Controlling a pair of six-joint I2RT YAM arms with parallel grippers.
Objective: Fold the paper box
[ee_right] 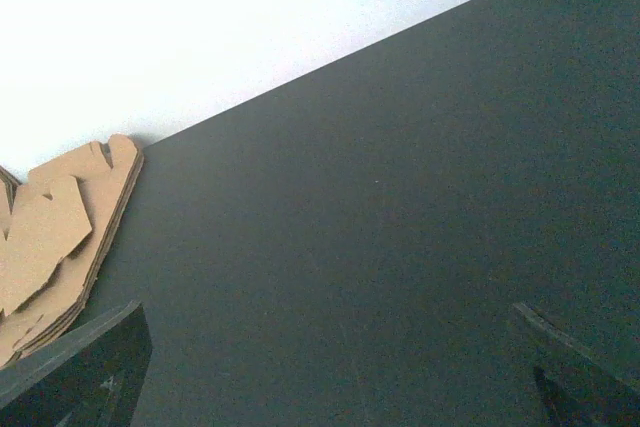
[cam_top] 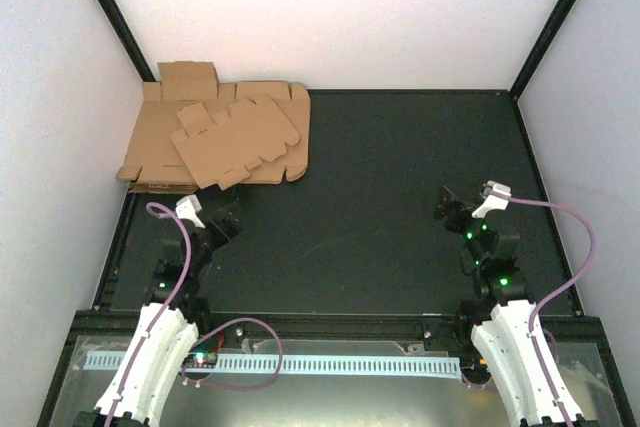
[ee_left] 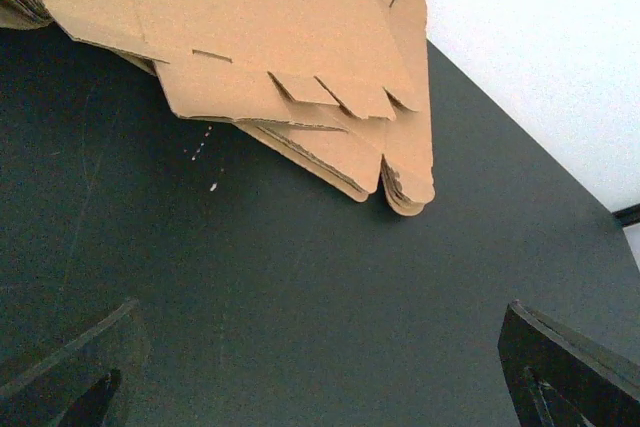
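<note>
Next, my left gripper should go to the slotted flap (cam_top: 229,183) (ee_left: 215,107) on the near side of the paper box atop the stack and close there.
The paper box (cam_top: 237,140) is a flat brown die-cut piece lying skewed on top of a stack of similar cardboard blanks in the table's back left corner. From the left wrist its tabs and slots (ee_left: 250,17) show just ahead. My left gripper (cam_top: 225,211) is open a short way in front of the stack, its fingers (ee_left: 80,367) wide apart over bare mat. On the right side of the table, far from the cardboard, my right gripper (cam_top: 447,205) is open and holds nothing. The right wrist view catches the stack's edge (ee_right: 60,237) at far left.
The stack of flat blanks (cam_top: 165,152) rests against the white left and back walls. A black frame post (cam_top: 118,22) runs up the corner behind it. The dark mat (cam_top: 400,177) stretches across the middle and right. A cable tray (cam_top: 300,362) runs along the near edge.
</note>
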